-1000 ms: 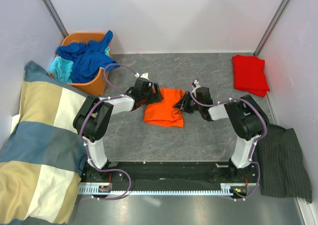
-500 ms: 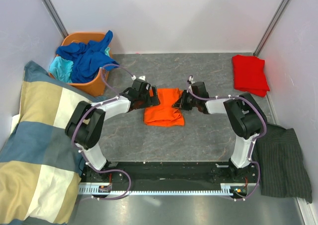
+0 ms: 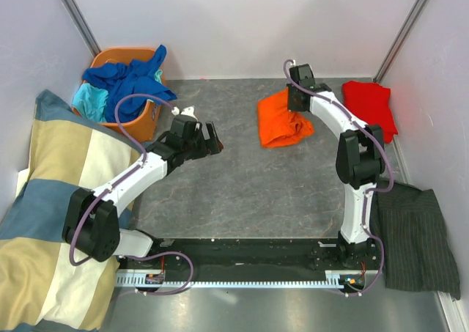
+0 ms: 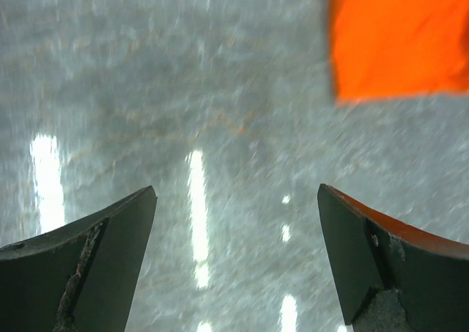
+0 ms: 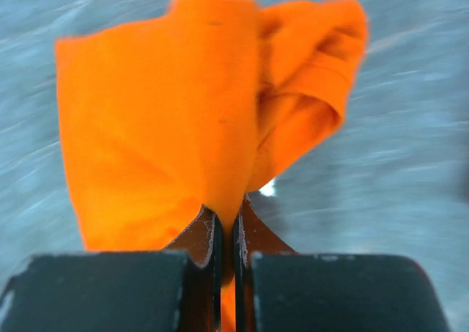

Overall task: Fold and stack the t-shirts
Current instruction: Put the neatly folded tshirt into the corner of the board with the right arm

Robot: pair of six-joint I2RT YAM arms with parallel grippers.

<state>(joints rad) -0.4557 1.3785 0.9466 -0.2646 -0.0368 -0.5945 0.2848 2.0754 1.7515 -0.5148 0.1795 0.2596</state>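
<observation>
My right gripper should release the orange t-shirt flat on top of the folded red t-shirt [image 3: 366, 108] by the wall.
The folded orange t-shirt [image 3: 282, 120] hangs from my right gripper [image 3: 296, 103] at the back right of the table, a short way left of the folded red t-shirt [image 3: 368, 109]. In the right wrist view the jaws are pinched shut on an edge of the orange t-shirt [image 5: 183, 112]. My left gripper [image 3: 213, 139] is open and empty over bare table left of centre; its wrist view shows a corner of the orange t-shirt [image 4: 399, 35] at upper right. Royal blue [image 3: 132, 84] and turquoise [image 3: 89, 99] t-shirts lie crumpled in the orange basket [image 3: 143, 124].
The checked blanket [image 3: 55, 207] covers the left side. A dark grey pinstriped cloth [image 3: 418, 237] lies at the right front. White walls enclose the table on three sides. Both arm bases stand on the rail [image 3: 242, 262] at the near edge.
My right gripper has carried the orange t-shirt from the table's centre up to the back right, near the red one. My left gripper has let go, opened and drawn back left.
</observation>
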